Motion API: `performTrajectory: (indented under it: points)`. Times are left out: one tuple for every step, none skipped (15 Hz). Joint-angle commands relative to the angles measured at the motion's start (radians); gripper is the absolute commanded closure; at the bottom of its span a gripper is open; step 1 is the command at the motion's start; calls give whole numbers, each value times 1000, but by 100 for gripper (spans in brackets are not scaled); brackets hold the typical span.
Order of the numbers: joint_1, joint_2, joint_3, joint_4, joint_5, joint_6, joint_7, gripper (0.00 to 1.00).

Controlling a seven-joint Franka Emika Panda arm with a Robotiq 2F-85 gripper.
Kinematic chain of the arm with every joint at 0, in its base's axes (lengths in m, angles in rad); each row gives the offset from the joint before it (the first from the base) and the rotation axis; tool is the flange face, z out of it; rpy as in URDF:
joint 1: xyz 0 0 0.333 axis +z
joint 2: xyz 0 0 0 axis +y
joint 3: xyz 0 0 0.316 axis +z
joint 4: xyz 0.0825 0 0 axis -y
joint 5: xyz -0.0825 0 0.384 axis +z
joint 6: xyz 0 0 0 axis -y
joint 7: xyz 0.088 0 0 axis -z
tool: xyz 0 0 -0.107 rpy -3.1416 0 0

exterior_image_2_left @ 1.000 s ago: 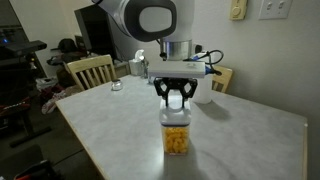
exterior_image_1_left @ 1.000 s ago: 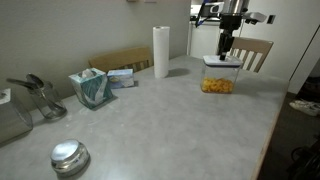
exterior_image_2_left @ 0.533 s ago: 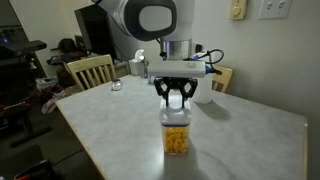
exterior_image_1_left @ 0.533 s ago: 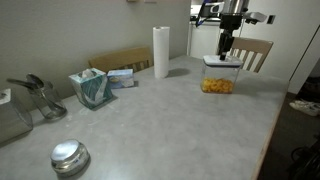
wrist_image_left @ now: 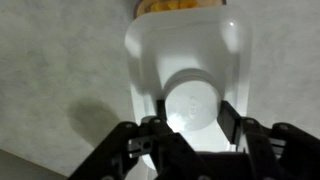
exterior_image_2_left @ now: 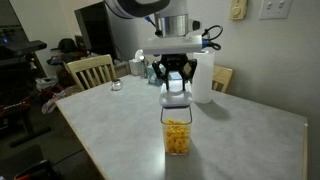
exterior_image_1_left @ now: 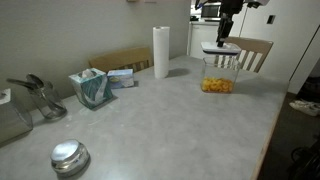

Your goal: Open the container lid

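Next, I open my gripper to release the white lid, now lifted clear above the container, on the grey table (exterior_image_1_left: 184,96) next to the clear container, toward the roll of paper towels.
The clear square container (exterior_image_1_left: 217,78) (exterior_image_2_left: 177,136) with orange food pieces stands open on the grey table. My gripper (exterior_image_2_left: 176,84) (exterior_image_1_left: 225,40) is shut on the centre button of the white lid (exterior_image_2_left: 176,98) (exterior_image_1_left: 220,48) and holds it lifted clear above the container. In the wrist view the lid (wrist_image_left: 185,50) fills the middle, its round button (wrist_image_left: 192,105) between my fingers (wrist_image_left: 192,110), with the orange food (wrist_image_left: 180,7) at the top edge.
A paper towel roll (exterior_image_1_left: 161,51) stands behind the container. A teal tissue box (exterior_image_1_left: 91,87), a round metal tin (exterior_image_1_left: 69,157) and wooden chairs (exterior_image_1_left: 255,52) (exterior_image_2_left: 90,71) surround the table (exterior_image_1_left: 170,120).
My gripper has risen with the lid in it. The lid was on the container before and now hangs above it.
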State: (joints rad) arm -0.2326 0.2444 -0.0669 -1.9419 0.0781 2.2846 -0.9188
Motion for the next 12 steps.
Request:
performTrajectory:
  points:
    - [33, -24, 10, 26, 34, -25, 115, 71]
    - [46, -17, 13, 37, 40, -22, 175, 71]
    - [60, -10, 15, 45, 36, -13, 239, 71]
    - [74, 3, 22, 58, 44, -13, 297, 71]
    - [86, 14, 27, 67, 47, -9, 346, 71]
    - [96, 28, 38, 78, 55, -12, 380, 71]
    - [105, 40, 49, 87, 57, -12, 408, 71]
    - [113, 60, 61, 101, 58, -13, 428, 71]
    - [120, 82, 73, 117, 58, -19, 436, 71]
    - [126, 103, 84, 130, 53, -16, 443, 71]
    - [131, 132, 93, 149, 51, -18, 451, 71]
    - [137, 161, 97, 165, 36, -8, 464, 71]
